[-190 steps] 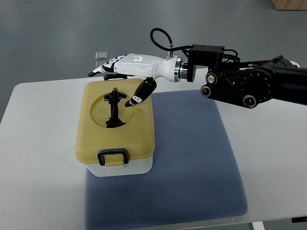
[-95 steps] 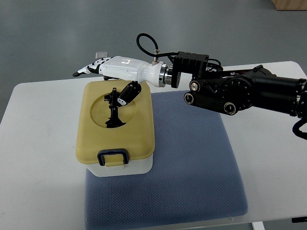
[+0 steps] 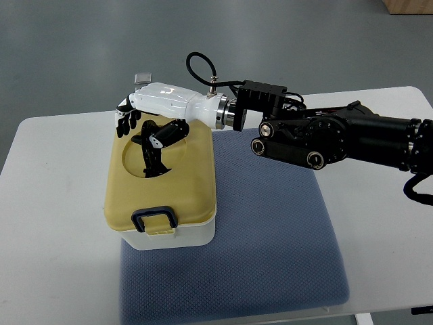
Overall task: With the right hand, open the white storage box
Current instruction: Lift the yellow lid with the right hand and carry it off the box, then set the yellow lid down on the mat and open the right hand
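Note:
The yellow lid, now on the white box, will go down on the blue mat (image 3: 311,166), right beside the white storage box, as I set it there with my right gripper.
The white storage box (image 3: 195,234) stands on the left part of a blue mat (image 3: 270,237). It has a yellow lid (image 3: 189,183) with a blue latch (image 3: 154,220) at the near edge. A black handle (image 3: 150,161) lies in a round recess on top. My right hand (image 3: 143,127) reaches in from the right over the lid's far end. Its fingers (image 3: 126,120) curl down at the far left edge and its thumb (image 3: 164,133) presses into the recess, closing around the handle's far end. The lid sits a little askew to the left.
The mat lies on a white table (image 3: 54,203). A small clear object (image 3: 143,78) sits just past the table's far edge, behind the hand. My black forearm (image 3: 331,135) stretches across the table's far right.
My right hand moved left and down onto the lid, its fingers curling from stretched to closed at the handle. The lid and handle shifted slightly left.

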Robot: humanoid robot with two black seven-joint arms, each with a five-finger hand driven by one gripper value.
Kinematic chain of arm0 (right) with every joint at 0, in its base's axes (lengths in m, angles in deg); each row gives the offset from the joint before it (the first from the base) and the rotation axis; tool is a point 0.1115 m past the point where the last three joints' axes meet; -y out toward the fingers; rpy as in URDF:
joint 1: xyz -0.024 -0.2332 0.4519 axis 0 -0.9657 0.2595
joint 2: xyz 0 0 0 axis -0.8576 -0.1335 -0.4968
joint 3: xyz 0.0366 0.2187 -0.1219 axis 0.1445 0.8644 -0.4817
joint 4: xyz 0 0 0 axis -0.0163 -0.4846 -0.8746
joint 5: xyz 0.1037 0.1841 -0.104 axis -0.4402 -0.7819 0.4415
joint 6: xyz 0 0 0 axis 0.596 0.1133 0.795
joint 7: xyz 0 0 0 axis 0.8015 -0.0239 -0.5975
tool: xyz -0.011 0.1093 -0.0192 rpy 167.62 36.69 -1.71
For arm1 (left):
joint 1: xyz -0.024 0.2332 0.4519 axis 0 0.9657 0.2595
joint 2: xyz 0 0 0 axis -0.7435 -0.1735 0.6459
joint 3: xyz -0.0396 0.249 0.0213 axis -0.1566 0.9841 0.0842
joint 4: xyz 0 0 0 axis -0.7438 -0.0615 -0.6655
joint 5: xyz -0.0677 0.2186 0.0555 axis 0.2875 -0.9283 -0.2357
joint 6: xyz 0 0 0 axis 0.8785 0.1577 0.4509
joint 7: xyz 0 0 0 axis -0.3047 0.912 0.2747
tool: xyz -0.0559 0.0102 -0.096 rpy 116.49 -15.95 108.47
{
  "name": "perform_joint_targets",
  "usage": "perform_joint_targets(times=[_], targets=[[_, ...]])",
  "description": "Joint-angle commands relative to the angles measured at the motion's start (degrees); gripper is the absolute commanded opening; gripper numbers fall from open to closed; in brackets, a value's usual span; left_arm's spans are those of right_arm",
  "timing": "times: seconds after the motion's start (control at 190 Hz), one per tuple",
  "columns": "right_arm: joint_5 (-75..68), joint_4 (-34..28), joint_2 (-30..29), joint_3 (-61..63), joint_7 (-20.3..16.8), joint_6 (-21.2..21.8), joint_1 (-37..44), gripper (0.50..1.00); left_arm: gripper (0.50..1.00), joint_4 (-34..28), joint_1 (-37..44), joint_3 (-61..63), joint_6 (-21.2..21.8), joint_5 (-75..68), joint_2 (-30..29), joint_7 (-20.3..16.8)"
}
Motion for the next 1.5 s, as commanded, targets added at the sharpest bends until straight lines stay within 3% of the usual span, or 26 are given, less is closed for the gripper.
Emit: perform_joint_targets(times=[0.0,0.232,0.658,0.811,0.99,1.201,1.496], targets=[[0.0,-0.2,0.7,0.0,-0.2,-0.4,0.6,0.5,1.0,0.0,0.1,0.0,0.0,0.1,0.0,0.0],[-0.2,-3.6,6.9,0.1,-0.1,-0.5,2.3,0.5,1.0,-0.2,0.2,-0.2,0.0,0.1,0.0,0.0],[0.7,-16.2,28.2,0.0,1.1,0.1,3.7,0.5,1.0,0.0,0.2,0.1,0.0,0.1,0.0,0.0],[1.0,-17.3,34.8,-0.4,3.8,0.1,1.4,0.5,1.0,0.0,0.2,0.1,0.0,0.1,0.0,0.0],[2.5,-17.3,40.2,-0.7,3.9,0.0,-2.3,0.5,1.0,0.0,0.2,0.1,0.0,0.1,0.0,0.0],[4.7,-16.8,41.5,-0.7,3.9,-0.7,-8.7,0.5,1.0,0.1,0.2,0.2,0.0,0.0,0.0,0.0],[7.6,-14.8,35.8,-0.9,3.9,-3.2,-15.9,0.5,1.0,0.7,0.2,0.2,0.0,0.0,0.0,0.1]])
